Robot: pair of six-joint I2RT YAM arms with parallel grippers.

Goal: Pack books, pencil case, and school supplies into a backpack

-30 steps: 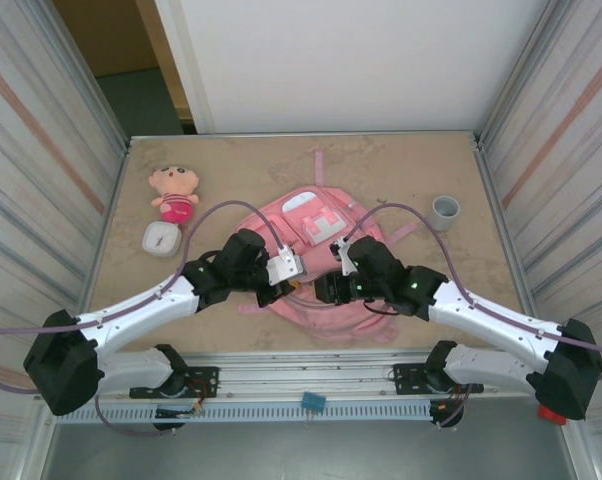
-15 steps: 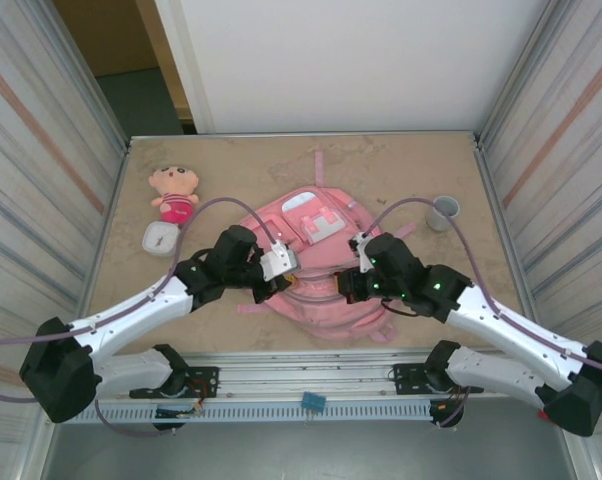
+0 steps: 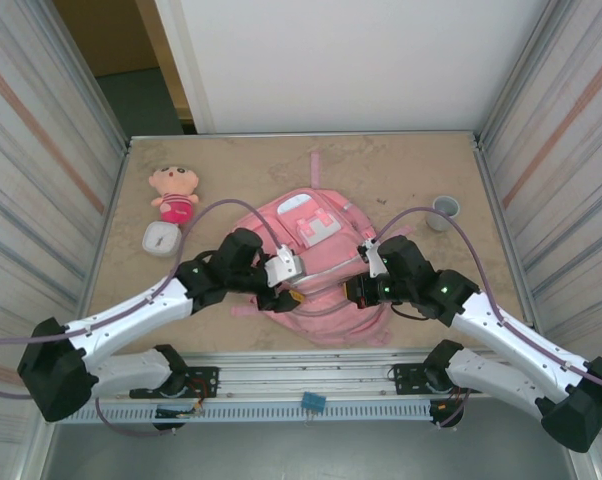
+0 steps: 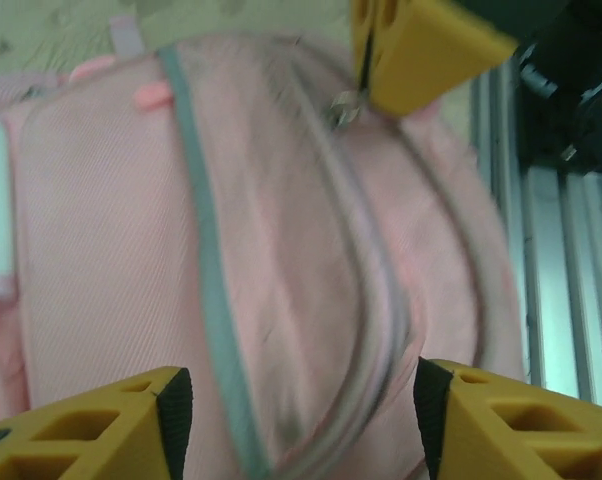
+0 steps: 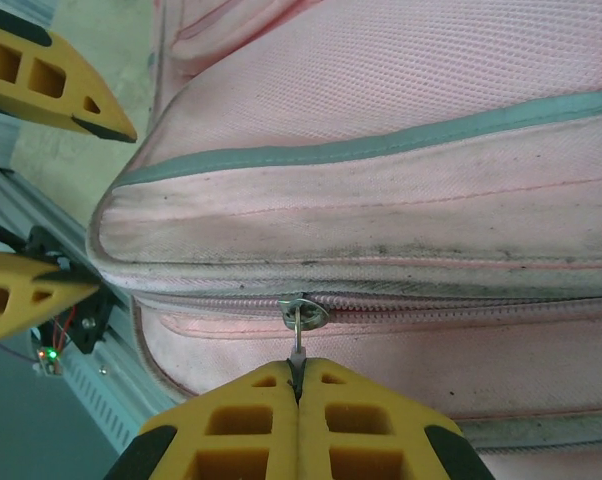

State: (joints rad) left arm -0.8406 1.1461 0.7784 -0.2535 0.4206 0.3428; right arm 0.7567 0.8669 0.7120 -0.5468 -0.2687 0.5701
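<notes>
The pocket's edge lies loose between my left gripper's open fingers. My left gripper will pinch it before my right gripper pulls the zipper pull (image 5: 303, 314) along.
The pink backpack (image 3: 316, 235) lies flat in the middle of the table. Its zipped side faces the right wrist view (image 5: 401, 150). My right gripper (image 5: 298, 375) is shut on the small metal zipper pull (image 5: 298, 335) of the backpack's main zip, at the bag's near right side (image 3: 355, 291). My left gripper (image 4: 301, 400) stands open just above the pink fabric with nothing between its fingers, at the bag's near left side (image 3: 284, 293). The right gripper's yellow finger (image 4: 421, 45) shows at the top of the left wrist view. Books, pencil case and school supplies are out of view.
A pink-and-tan plush doll (image 3: 174, 192) and a small white square object (image 3: 161, 238) lie at the left of the table. A short grey cylinder (image 3: 444, 210) stands at the back right. Metal rails (image 3: 301, 380) run along the near edge behind the arms.
My left gripper has opened and let go of the backpack. My right gripper has shut on the zipper pull and moved to the right along the bag.
</notes>
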